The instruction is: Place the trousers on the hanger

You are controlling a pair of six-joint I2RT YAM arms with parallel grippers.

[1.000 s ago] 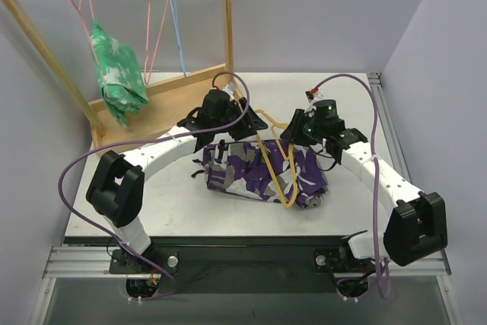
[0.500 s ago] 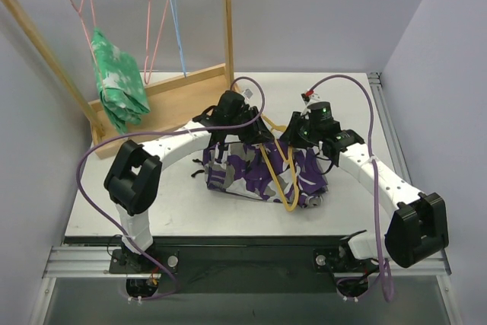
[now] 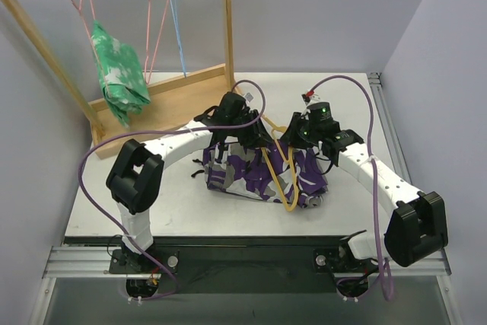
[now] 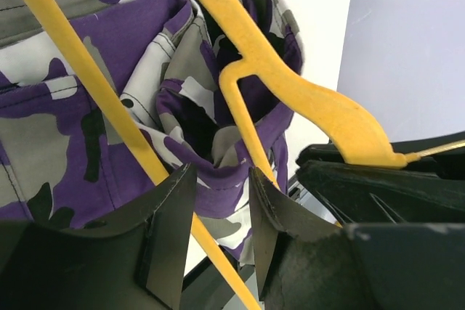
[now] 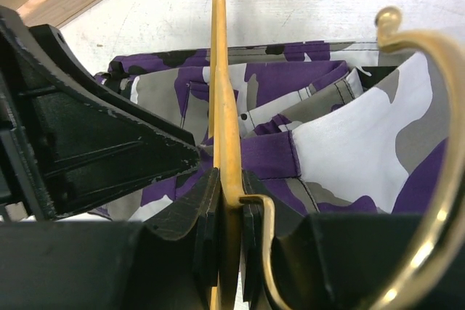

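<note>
The purple fold of the trousers lies low between the bars of the hanger, so the robot's left gripper needs to reach deeper, take the bunched cloth (image 4: 207,139) and pull it through the hanger.
The camouflage trousers (image 3: 243,173) lie bunched on the table between both arms. Across them rests the yellow hanger (image 3: 283,188), one corner toward the near edge. My left gripper (image 3: 247,136) is down at the trousers' far edge. In the left wrist view its jaws (image 4: 221,176) are partway open above a purple fold of the trousers (image 4: 218,143), and a hanger (image 4: 290,85) bar runs underneath. My right gripper (image 3: 293,138) is shut on the hanger (image 5: 219,70) at its neck (image 5: 227,194). The hook (image 5: 443,107) curls off to the right above the trousers (image 5: 349,143).
A wooden rack (image 3: 227,20) stands at the back left on a board base (image 3: 167,100). A green-and-white garment (image 3: 118,74), pink hangers (image 3: 152,28) and a blue hanger (image 3: 176,28) hang from it. Both arms' purple cables loop over the work area.
My left arm swung right onto the trousers' far edge and its jaws ended apart above the cloth. The right gripper held the hanger and barely moved.
</note>
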